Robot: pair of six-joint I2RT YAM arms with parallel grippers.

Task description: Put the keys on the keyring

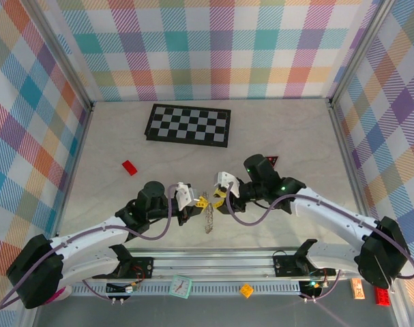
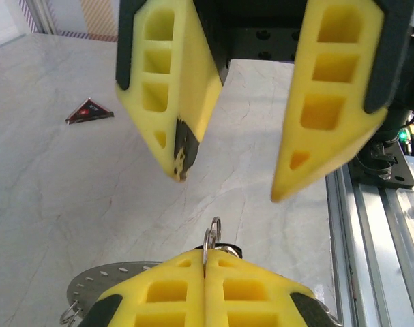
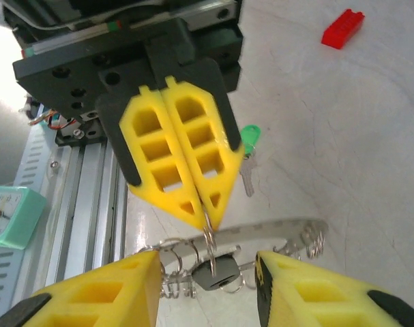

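The dark-headed key is between my right fingers, below the wire loop, so they should grip the wire loop itself [image 3: 210,240] before my left gripper opens.
The keyring [image 3: 282,230] [image 1: 209,219], a flat grey ring fringed with wire loops, hangs on edge just above the table between both grippers. My left gripper [image 2: 208,255] is shut on one of its small wire loops [image 2: 212,235]. From that loop hangs a dark-headed key [image 3: 217,274]. My right gripper [image 3: 208,257] is open, one finger on each side of this key without touching it. It faces the left gripper [image 3: 208,221] tip to tip. A green-headed key [image 3: 248,139] lies on the table under the left gripper.
A red brick [image 1: 129,167] lies to the left and a red triangle [image 1: 271,161] to the right, behind the right arm. The checkerboard [image 1: 188,125] sits at the back. The metal rail [image 1: 213,262] runs along the near edge, with a teal clock [image 3: 9,218] beside it.
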